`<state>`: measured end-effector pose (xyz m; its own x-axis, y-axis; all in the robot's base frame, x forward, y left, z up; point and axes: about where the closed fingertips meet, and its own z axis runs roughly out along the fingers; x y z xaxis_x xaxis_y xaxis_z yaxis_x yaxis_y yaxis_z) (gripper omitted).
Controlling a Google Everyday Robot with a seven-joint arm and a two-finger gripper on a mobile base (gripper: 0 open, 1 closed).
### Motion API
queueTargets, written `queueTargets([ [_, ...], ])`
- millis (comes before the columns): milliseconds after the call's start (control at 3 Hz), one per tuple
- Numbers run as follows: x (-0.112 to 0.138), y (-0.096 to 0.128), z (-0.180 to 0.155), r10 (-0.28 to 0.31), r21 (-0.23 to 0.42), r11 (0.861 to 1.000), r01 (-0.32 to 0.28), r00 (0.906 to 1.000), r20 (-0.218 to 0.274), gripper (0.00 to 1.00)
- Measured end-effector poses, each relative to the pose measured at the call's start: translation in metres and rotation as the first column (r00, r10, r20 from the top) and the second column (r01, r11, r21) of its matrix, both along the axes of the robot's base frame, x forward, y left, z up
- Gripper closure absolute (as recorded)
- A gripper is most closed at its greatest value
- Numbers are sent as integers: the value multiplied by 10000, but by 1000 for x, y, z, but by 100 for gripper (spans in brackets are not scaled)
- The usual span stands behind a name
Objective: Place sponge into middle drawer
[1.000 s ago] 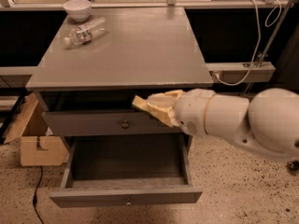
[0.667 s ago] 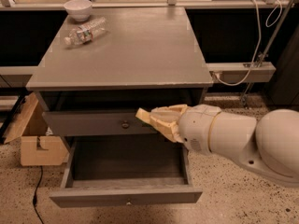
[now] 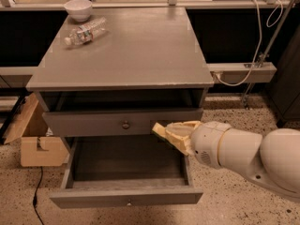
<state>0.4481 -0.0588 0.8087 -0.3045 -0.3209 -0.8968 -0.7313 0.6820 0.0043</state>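
Note:
Next, I set the yellow sponge down with my gripper around the center of the open middle drawer's grey bottom [image 3: 129, 160]. The sponge is now still high above that drawer and needs to go well down first.
The yellow sponge [image 3: 158, 130], with a dark layer on its underside, sticks out to the left of my gripper [image 3: 171, 135]. The gripper's cream fingers [image 3: 183, 127] are shut on it. The white arm reaches in from the lower right. The sponge hangs still high above the middle drawer [image 3: 126, 197], in front of the partly open drawer front above it. The middle drawer is pulled wide open. Its grey box holds nothing, and a tiny pale knob sits on its front panel.
The partly open drawer front with a dark round knob [image 3: 125, 124] is right behind the sponge. A clear plastic bottle [image 3: 86, 32] and a white bowl [image 3: 78, 9] sit on the grey cabinet top [image 3: 140, 55]. A cardboard box [image 3: 40, 146] stands left of the cabinet. Cables [image 3: 255, 55] hang at the right.
My gripper has moved down and slightly right with the sponge, from in front of the gap under the cabinet top to a spot still high above the open drawer.

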Motion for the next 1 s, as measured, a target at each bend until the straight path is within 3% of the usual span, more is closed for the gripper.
queueTargets([
  [333,7,12,-29,404,275,9988,-393,9983,-431,100],
  [1000,37,80,-150,1817,1016,9810,-1652,9661,-1836,100],
])
